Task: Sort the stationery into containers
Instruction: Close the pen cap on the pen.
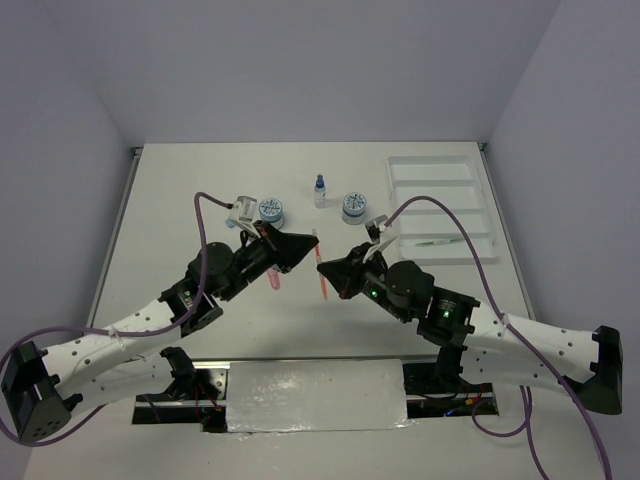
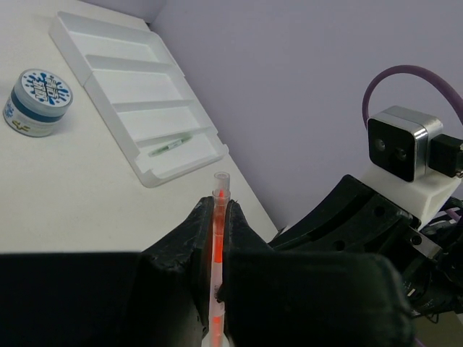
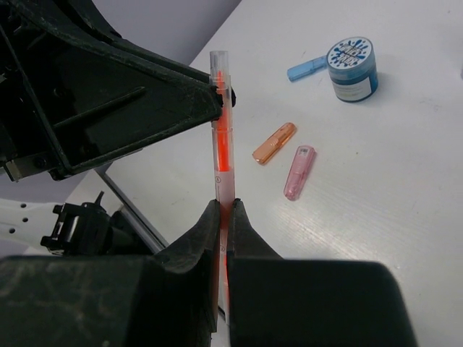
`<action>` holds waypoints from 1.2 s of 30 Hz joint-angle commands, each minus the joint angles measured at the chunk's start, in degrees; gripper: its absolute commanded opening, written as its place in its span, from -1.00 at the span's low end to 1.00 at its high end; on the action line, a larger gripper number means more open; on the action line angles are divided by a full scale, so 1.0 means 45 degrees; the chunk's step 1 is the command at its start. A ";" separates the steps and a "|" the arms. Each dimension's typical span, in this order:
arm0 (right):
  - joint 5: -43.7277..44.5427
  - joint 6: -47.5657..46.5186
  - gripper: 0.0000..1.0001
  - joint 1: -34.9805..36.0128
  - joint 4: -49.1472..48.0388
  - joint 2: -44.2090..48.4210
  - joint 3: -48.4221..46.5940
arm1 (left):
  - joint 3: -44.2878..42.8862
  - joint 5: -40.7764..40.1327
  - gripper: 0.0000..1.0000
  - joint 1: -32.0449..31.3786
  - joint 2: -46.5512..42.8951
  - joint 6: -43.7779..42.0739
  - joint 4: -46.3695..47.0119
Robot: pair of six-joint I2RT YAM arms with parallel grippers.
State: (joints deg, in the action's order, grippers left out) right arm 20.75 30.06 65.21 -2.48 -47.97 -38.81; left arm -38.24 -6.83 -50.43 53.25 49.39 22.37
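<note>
My left gripper will take the pen's middle (image 1: 319,256), as it is holding the pen too close to its far end, and leave that end for my right gripper.
A thin orange-red pen (image 1: 320,262) hangs above the table's middle, gripped at its far end and its middle. My left gripper (image 1: 312,243) is shut on its far end; in the left wrist view the pen (image 2: 219,217) sticks out between the left gripper's (image 2: 217,210) pads. My right gripper (image 3: 224,210) is shut on the pen (image 3: 223,130) near its middle. The white divided tray (image 1: 440,170) lies at the far right with a greenish pen (image 1: 437,242) in its nearest compartment. On the table lie orange (image 3: 274,142), pink (image 3: 299,171) and blue (image 3: 307,68) stubby pieces.
Two round blue-grey jars (image 1: 271,210) (image 1: 354,207) and a clear blue-capped bottle (image 1: 320,190) stand behind the grippers. Purple cables loop off both wrists. The right arm's camera housing (image 2: 401,144) sits close to the left gripper.
</note>
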 commanded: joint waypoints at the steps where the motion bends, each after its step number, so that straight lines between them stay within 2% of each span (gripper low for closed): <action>1: 0.0818 -0.0586 -1.00 -0.0272 -0.1556 0.0015 -0.1122 | 0.0314 0.1224 -1.00 -0.0101 0.0118 -0.0350 0.0341; 5: 0.0780 -0.1581 -1.00 -0.0389 -0.2473 -0.0200 -0.1493 | 0.0158 0.1751 -1.00 -0.0101 0.0314 -0.0622 0.0263; 9: -0.0488 -0.3064 -1.00 -0.0448 -0.3256 -0.0065 -0.1143 | -0.0135 0.1948 -0.96 -0.0101 0.0042 -0.1090 -0.0379; 12: -0.0900 -0.3321 -1.00 -0.0448 -0.3842 0.0364 -0.0499 | -0.0427 0.2045 -0.75 -0.0101 -0.0291 -0.1637 -0.1024; 13: -0.1230 -0.3399 -1.00 -0.0448 -0.3921 0.0443 -0.0420 | -0.0467 0.2026 -0.54 -0.0101 -0.0446 -0.1813 -0.1258; 15: -0.1699 -0.3613 -1.00 -0.0448 -0.3999 0.0600 -0.0283 | -0.0564 0.1967 -0.28 -0.0101 -0.0584 -0.1950 -0.1455; 16: -0.1895 -0.3595 -1.00 -0.0448 -0.3980 0.0600 -0.0263 | -0.0604 0.1928 0.00 -0.0101 -0.0700 -0.2029 -0.1591; 18: -0.1936 -0.3401 -1.00 -0.0448 -0.3785 0.0600 -0.0243 | -0.0798 0.1733 0.18 -0.0101 -0.0799 -0.2049 -0.1787; 19: -0.1878 -0.3342 -1.00 -0.0448 -0.3727 0.0562 -0.0224 | -0.0877 0.1578 0.20 -0.0101 -0.0896 -0.2068 -0.1904; 27: -0.2072 -0.2990 -1.00 -0.0429 -0.3804 0.0346 -0.0009 | -0.1736 0.1577 0.21 -0.0101 -0.1092 -0.2497 -0.1808; 29: -0.2228 -0.2912 -1.00 -0.0429 -0.3940 0.0385 0.0049 | -0.1834 0.1634 0.15 -0.0081 -0.0995 -0.2595 -0.1710; 32: -0.2638 -0.2873 -1.00 -0.0429 -0.3902 0.0385 -0.0028 | -0.1757 0.1810 -0.06 -0.0101 -0.0878 -0.2596 -0.1535; 36: -0.2912 -0.2833 -1.00 -0.0429 -0.3882 0.0327 -0.0028 | -0.1308 0.2433 -0.46 -0.0101 -0.0780 -0.2596 -0.0756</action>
State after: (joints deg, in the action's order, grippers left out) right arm 10.04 17.06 63.33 -15.55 -46.46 -38.87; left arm -44.25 1.58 -50.78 49.39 39.09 14.57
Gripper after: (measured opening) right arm 0.033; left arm 0.299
